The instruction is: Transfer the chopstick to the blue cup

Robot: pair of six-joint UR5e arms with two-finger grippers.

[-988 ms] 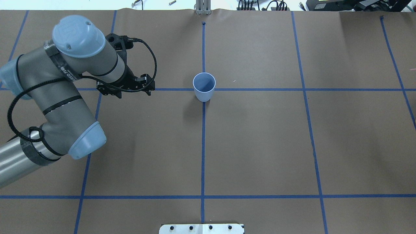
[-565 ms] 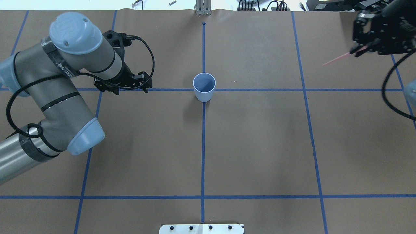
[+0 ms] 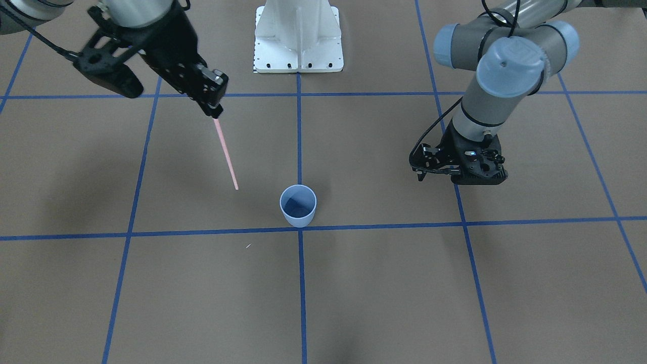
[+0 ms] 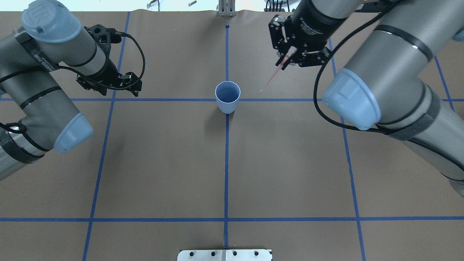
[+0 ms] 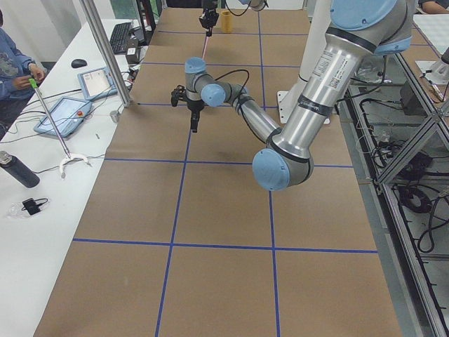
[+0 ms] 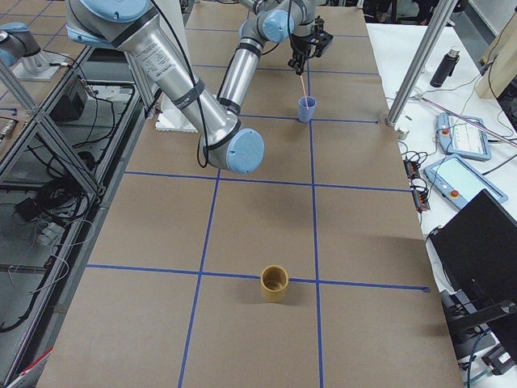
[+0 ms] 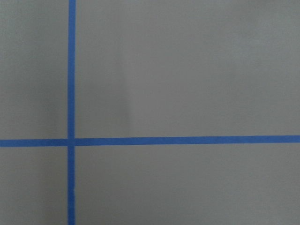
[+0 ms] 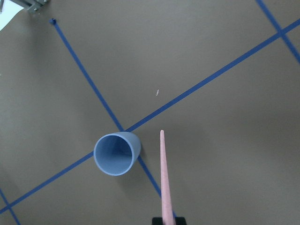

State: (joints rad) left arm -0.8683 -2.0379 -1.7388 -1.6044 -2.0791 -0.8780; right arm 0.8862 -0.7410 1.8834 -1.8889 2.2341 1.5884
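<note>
My right gripper will release the pink chopstick inside the blue cup at the blue tape crossing (image 3: 299, 215) (image 8: 120, 151), leaning on the cup's rim.
The blue cup (image 4: 227, 96) stands upright where the blue tape lines cross; it also shows in the front view (image 3: 298, 205) and the right wrist view (image 8: 116, 152). My right gripper (image 4: 286, 59) is shut on the top end of the pink chopstick (image 4: 274, 74). It holds the stick in the air, slanted, beyond and to the right of the cup. The stick's free tip (image 8: 161, 133) hangs about a cup's width away from the cup's rim, outside it. My left gripper (image 4: 121, 92) is open and empty, well left of the cup, fingers pointing down above the table.
A yellow cup (image 6: 274, 284) stands far out on the robot's right side of the table. The white robot base plate (image 3: 298, 45) sits at the near edge. Both arms' elbows hang over the table sides. A small pale speck (image 4: 260, 90) lies right of the cup.
My right arm came in from the right edge with the chopstick and moved left towards the cup. My left arm drew back to the left, away from the cup.
</note>
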